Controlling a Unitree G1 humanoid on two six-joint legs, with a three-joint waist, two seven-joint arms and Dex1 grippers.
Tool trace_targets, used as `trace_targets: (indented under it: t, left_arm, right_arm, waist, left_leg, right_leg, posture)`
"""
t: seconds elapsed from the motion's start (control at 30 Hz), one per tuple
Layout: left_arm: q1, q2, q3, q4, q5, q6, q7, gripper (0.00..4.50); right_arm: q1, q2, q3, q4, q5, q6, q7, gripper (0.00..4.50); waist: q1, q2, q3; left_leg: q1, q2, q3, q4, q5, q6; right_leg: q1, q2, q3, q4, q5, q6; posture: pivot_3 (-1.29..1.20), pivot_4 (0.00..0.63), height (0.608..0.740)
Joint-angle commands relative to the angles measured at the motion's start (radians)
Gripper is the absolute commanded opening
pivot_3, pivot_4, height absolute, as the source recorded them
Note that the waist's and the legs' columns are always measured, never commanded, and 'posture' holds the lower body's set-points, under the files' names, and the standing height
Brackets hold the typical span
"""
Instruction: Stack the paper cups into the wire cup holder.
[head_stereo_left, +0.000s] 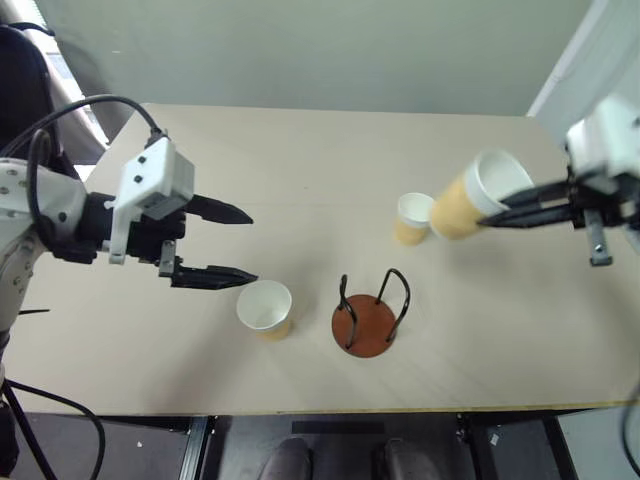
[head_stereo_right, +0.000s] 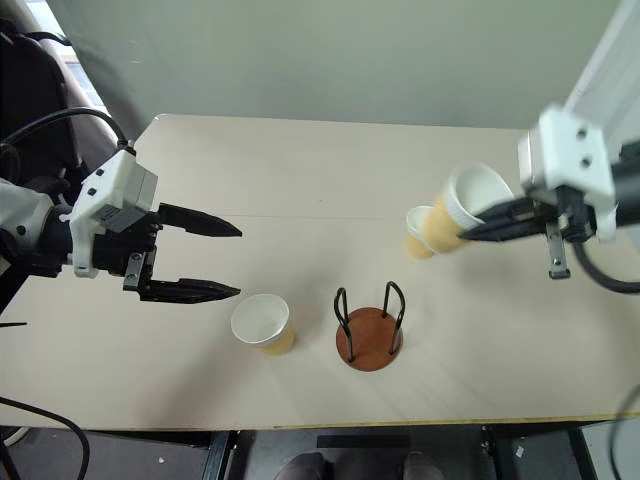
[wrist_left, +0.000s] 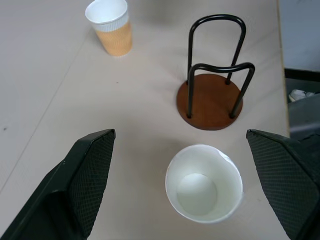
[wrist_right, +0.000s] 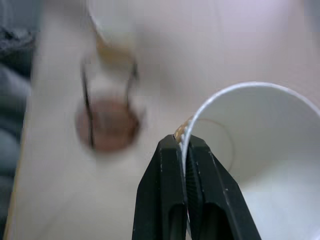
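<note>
The paper cup, now held tilted in the air, will be let go by my right gripper on the round brown base (head_stereo_left: 368, 325) (wrist_right: 108, 124) between the black wires of the cup holder.
Three paper cups are in view. One cup (head_stereo_left: 265, 308) stands upright on the table, just in front of my left gripper (head_stereo_left: 252, 246), which hovers open with nothing between its fingers; the left wrist view shows this cup (wrist_left: 204, 182) between the spread fingers. My right gripper (head_stereo_left: 485, 222) is shut on the rim of a second cup (head_stereo_left: 478, 195), held tilted in the air at the right, one finger inside the rim (wrist_right: 184, 142). A third cup (head_stereo_left: 412, 218) stands behind it on the table. The wire cup holder (head_stereo_left: 365, 320) stands empty near the front edge.
The beige table (head_stereo_left: 300, 160) ends close in front of the holder and at the right behind my right arm. A grey wall rises behind the table's far edge.
</note>
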Motion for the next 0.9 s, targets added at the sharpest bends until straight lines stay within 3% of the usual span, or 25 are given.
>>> trace_targets:
  t: [0.03,0.3,0.77,0.9]
  left_arm:
    - [-0.036,-0.007,-0.039,0.005,0.027,-0.029,0.004,4.5]
    - [-0.03,0.006,-0.033,-0.009,0.017,-0.017,-0.003,4.5]
    - [0.054,0.041,0.017,-0.063,0.005,0.004,0.033,4.5]
    - [0.058,0.047,0.011,-0.059,0.011,0.003,0.038,4.5]
  right_arm:
    - [-0.086,0.098,0.1,-0.03,0.044,0.028,0.013,0.05]
    - [-0.075,0.162,0.303,-0.02,-0.127,-0.078,0.068,0.05]
    - [-0.006,0.204,0.353,-0.03,-0.202,-0.127,0.106,0.05]
    - [-0.003,0.221,0.372,-0.008,-0.252,-0.148,0.099,0.88]
  waist:
    - [-0.003,0.0,0.0]
    - [-0.001,0.0,0.0]
    - [-0.003,0.0,0.0]
    - [-0.003,0.0,0.0]
  left_leg:
    - [0.0,0.0,0.0,0.001,0.0,0.0]
    - [-0.001,-0.001,-0.003,0.002,0.001,-0.001]
    - [-0.001,0.0,-0.002,0.002,0.001,-0.001]
    - [-0.001,0.0,-0.002,0.002,0.001,-0.001]
  right_leg:
    - [0.0,0.0,0.0,0.0,0.0,0.0]
    - [0.0,-0.002,-0.002,0.002,0.0,-0.002]
    - [0.0,-0.002,-0.003,0.003,0.0,-0.002]
    - [0.0,-0.002,-0.003,0.003,0.0,-0.002]
  posture:
    - [0.0,0.15,0.74]
    - [0.0,0.15,0.74]
    - [0.0,0.15,0.74]
    - [0.0,0.15,0.74]
